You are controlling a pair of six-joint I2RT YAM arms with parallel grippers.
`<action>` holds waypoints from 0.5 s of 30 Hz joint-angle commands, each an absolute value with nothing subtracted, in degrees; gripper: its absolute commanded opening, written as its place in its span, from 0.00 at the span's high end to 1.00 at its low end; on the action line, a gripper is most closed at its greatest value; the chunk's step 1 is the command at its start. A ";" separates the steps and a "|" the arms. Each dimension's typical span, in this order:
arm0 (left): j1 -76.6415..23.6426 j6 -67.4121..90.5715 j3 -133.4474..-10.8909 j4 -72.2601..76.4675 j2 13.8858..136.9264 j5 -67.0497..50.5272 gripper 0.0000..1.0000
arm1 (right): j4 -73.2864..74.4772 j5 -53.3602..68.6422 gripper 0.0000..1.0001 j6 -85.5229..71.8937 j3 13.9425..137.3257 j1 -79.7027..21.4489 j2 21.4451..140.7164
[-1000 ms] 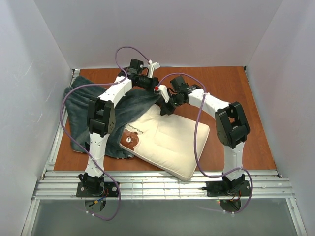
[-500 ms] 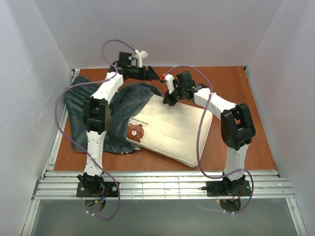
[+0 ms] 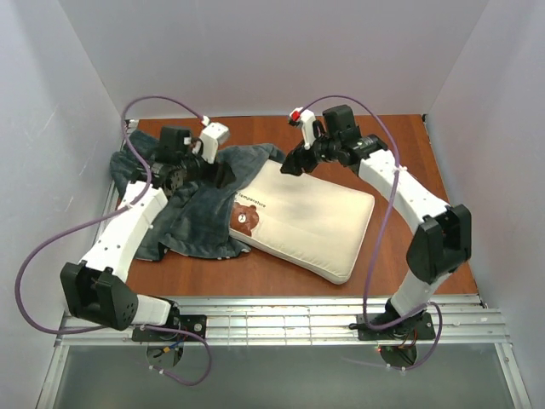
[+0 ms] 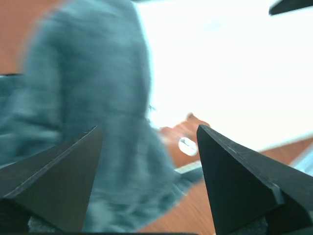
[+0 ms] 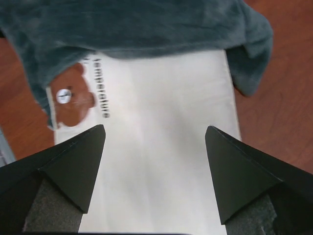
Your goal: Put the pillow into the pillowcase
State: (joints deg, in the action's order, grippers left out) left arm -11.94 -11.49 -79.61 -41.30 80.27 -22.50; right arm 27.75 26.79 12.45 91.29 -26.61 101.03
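Observation:
The pillow's bear-face corner is outside the pillowcase, so the robot's right gripper needs to pinch the pillow [image 3: 267, 228] next to the bear face and push that corner in.
The cream pillow [image 3: 311, 223] lies flat mid-table, its bear face [image 3: 247, 221] toward the left. The dark grey-teal pillowcase [image 3: 183, 209] is crumpled on the left, one edge draped along the pillow's far-left end. My left gripper [image 3: 223, 173] hovers over the pillowcase, open with nothing between its fingers. My right gripper [image 3: 290, 164] hangs open above the pillow's far corner, also holding nothing. In the left wrist view the left gripper [image 4: 148, 128] faces blurred pillowcase [image 4: 93, 107] and pillow [image 4: 225, 73]. In the right wrist view the right gripper [image 5: 155, 127] looks down on pillow [image 5: 161, 166], bear face [image 5: 73, 95] and pillowcase [image 5: 137, 29].
The brown table [image 3: 409, 170] is boxed in by white walls on the left, back and right. A metal rail [image 3: 289, 319] runs along the near edge by the arm bases. Purple cables loop above both arms.
Both grippers have opened: the right let go of the pillow, and the left let go of the pillowcase, which dropped onto the table and the pillow's edge. The left arm swung down to the left; the right arm pulled back and up.

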 commanded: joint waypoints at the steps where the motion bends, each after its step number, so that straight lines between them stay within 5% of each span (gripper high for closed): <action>1: -16.07 -13.63 -71.12 -38.86 79.98 -16.18 0.29 | 32.35 28.31 0.22 12.75 85.45 -31.81 97.03; 11: -25.13 -15.47 -63.55 -29.18 85.60 -4.93 0.48 | 23.12 21.10 0.24 7.12 73.74 -38.75 104.57; 13: -25.31 -15.99 -62.67 -28.74 87.36 -3.35 0.64 | 22.77 20.14 0.30 6.86 74.09 -39.90 107.30; 15: -25.31 -16.26 -63.10 -29.52 88.33 -3.16 0.88 | 22.15 20.21 0.56 5.63 74.53 -40.08 108.71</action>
State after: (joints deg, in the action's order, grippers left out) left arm -25.15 -14.55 -63.09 -31.22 87.85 -6.24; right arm 22.50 22.41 8.01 74.17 -38.85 106.45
